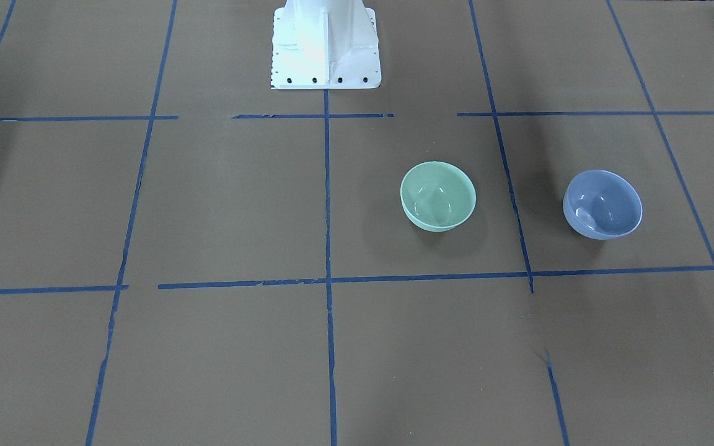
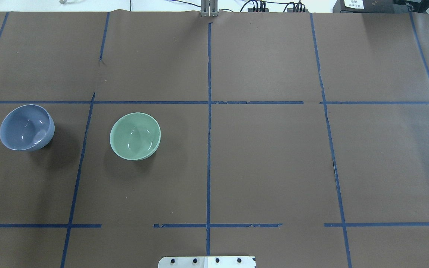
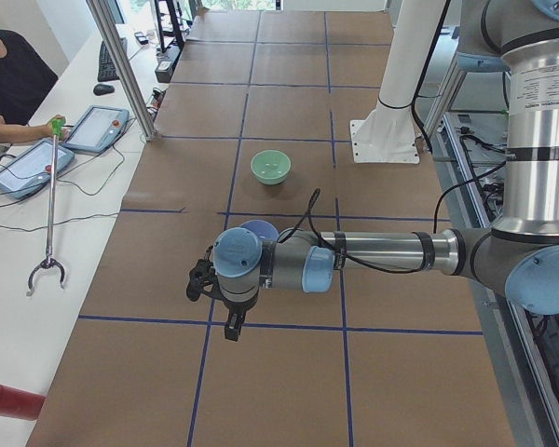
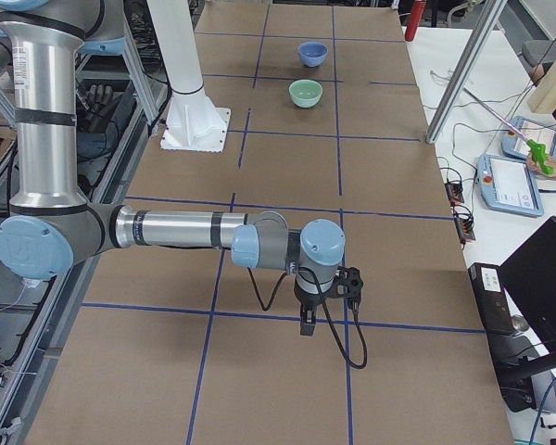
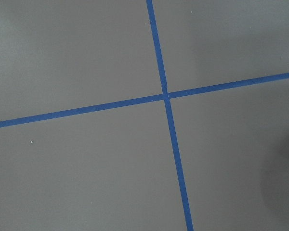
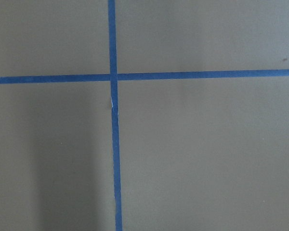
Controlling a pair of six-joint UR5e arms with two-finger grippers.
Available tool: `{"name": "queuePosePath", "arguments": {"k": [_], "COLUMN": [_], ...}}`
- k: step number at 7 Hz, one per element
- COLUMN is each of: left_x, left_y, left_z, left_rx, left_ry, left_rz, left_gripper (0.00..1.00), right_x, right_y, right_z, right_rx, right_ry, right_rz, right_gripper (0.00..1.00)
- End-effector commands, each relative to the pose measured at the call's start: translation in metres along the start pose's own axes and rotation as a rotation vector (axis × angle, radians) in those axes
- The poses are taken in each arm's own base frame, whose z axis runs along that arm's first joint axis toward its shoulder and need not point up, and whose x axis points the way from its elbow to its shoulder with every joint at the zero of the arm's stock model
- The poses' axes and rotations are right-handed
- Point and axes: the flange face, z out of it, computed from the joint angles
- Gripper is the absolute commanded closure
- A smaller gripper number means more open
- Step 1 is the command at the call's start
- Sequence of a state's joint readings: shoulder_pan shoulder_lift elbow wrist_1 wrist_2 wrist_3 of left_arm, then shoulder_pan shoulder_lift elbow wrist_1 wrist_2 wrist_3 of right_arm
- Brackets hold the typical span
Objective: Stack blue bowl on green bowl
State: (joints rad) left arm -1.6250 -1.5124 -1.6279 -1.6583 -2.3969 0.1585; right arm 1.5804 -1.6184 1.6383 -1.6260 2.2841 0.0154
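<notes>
I should next move my left gripper over to the blue bowl and close it on its rim (image 1: 635, 192), on the side that is farthest away from the green bowl.
The blue bowl (image 2: 26, 127) stands upright on the brown table at the far left of the overhead view, and also shows in the front view (image 1: 602, 204). The green bowl (image 2: 135, 136) stands upright to its right, apart from it, and shows in the front view too (image 1: 437, 196). Both are empty. My left gripper (image 3: 231, 328) shows only in the exterior left view, pointing down above the table, nearer the camera than the blue bowl (image 3: 259, 226). My right gripper (image 4: 306, 323) shows only in the exterior right view, far from both bowls. I cannot tell whether either is open or shut.
Blue tape lines (image 2: 209, 111) grid the table. The white robot pedestal (image 1: 326, 46) stands at the robot-side edge. An operator (image 3: 9, 79), tablets (image 3: 95, 128) and a grabber stick (image 3: 48, 214) are on the side bench; a monitor (image 4: 547, 278) is on the same side.
</notes>
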Motion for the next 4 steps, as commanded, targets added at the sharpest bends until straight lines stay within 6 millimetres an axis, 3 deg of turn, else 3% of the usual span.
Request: {"name": "queuePosePath", "arguments": {"k": [1,2,4], "left_x": [0.002,-0.001,0.008], "left_y": [-0.003,0.002,-0.008], "left_z": [-0.002,0.002,-0.006], "left_rx": [0.017,0.026,0.053], "left_ry": [-0.005,-0.002,-0.007], "left_rz": [0.034,0.041,0.061], "left_gripper": [0.0,0.0,0.0], "right_x": [0.0,0.0,0.0], "right_y": [0.0,0.0,0.0], "right_z": [0.0,0.0,0.0], "right_rx": [0.0,0.0,0.0], "right_ry": [0.0,0.0,0.0], "right_rz": [0.0,0.0,0.0], "right_gripper": [0.0,0.0,0.0]}}
